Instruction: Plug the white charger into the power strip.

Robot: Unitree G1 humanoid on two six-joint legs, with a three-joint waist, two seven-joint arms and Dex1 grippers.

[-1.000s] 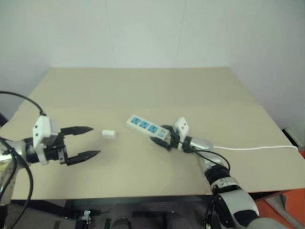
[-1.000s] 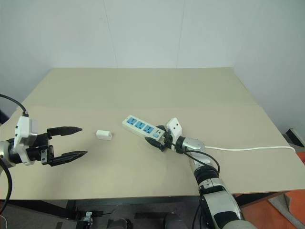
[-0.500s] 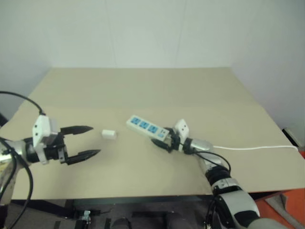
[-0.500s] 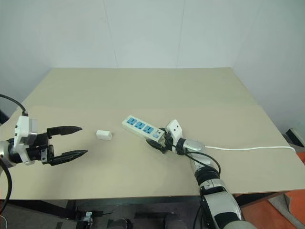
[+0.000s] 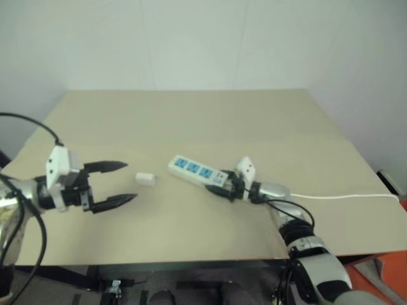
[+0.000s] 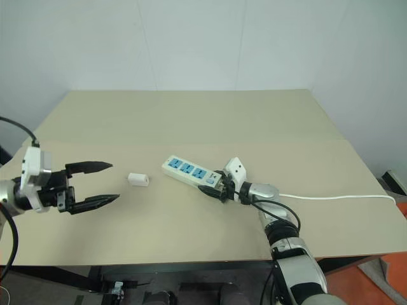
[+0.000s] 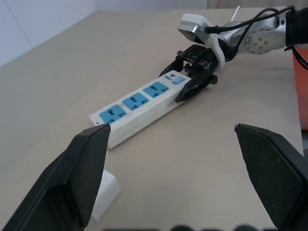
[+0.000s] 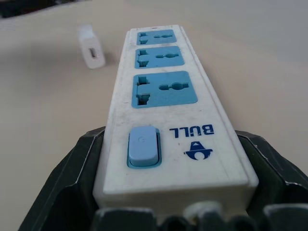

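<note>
Next, I move my left gripper next to the white charger's sides (image 5: 145, 179) (image 7: 105, 195), beside the loose end of the power strip, and close it there.
The power strip (image 5: 194, 170) is a long white bar with three blue sockets, lying at a slant in the middle of the tan table. My right gripper (image 5: 219, 184) is shut on its switch end; black fingers (image 8: 79, 173) press both sides of the bar (image 8: 163, 110). The white charger (image 5: 145, 179) lies on the table just left of the strip's free end, apart from it. My left gripper (image 5: 129, 182) hovers open a short way left of the charger, pointing at it, with nothing between its fingers (image 7: 91, 163). The charger (image 7: 106, 195) lies beside one of those fingers.
A thin white cord (image 5: 337, 196) runs from the strip's held end to the table's right edge. The table (image 5: 191, 114) stretches back to a white wall. An orange object (image 5: 388, 279) sits below the table's front right corner.
My right gripper has shifted slightly down and right with the strip's switch end in it. The left gripper has stayed open and has barely moved. The charger lies where it did.
</note>
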